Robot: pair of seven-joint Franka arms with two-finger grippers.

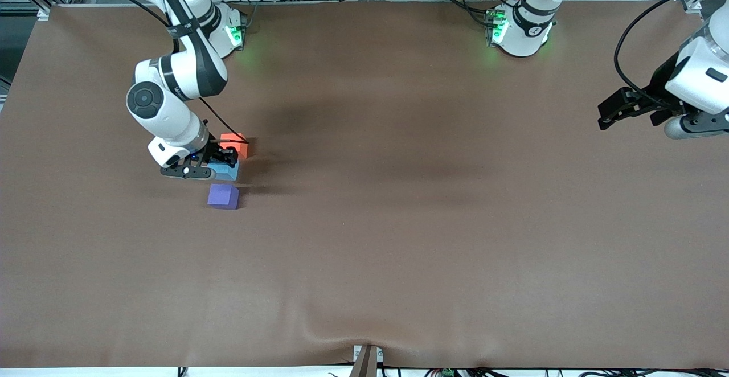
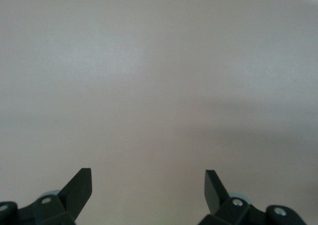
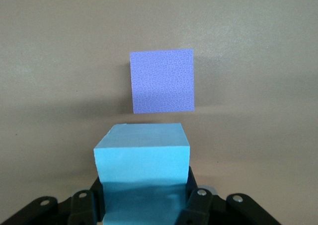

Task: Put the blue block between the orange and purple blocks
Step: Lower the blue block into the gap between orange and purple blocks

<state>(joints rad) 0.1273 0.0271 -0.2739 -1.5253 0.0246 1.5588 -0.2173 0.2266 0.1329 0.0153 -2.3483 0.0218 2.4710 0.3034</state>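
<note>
My right gripper is going to set the blue block down on the cloth [image 1: 229,175] [image 3: 165,146], in a spot that is close behind the purple block.
My right gripper [image 1: 221,164] is shut on the blue block [image 1: 226,171], holding it low at the table. The block is held just above the gap between the orange block [image 1: 235,143] and the purple block [image 1: 223,196], which lies nearer the front camera. In the right wrist view the blue block [image 3: 141,150] fills the space between the fingers [image 3: 198,201], with the purple block [image 3: 162,81] a short gap past it; the orange block is out of that view. My left gripper [image 1: 603,115] waits open in the air at the left arm's end of the table, its fingertips [image 2: 79,185] wide apart over bare cloth.
A brown cloth [image 1: 398,223] covers the whole table. The cloth has a wrinkle at its front edge near a small clamp [image 1: 367,360]. The arm bases [image 1: 515,32] stand along the back edge.
</note>
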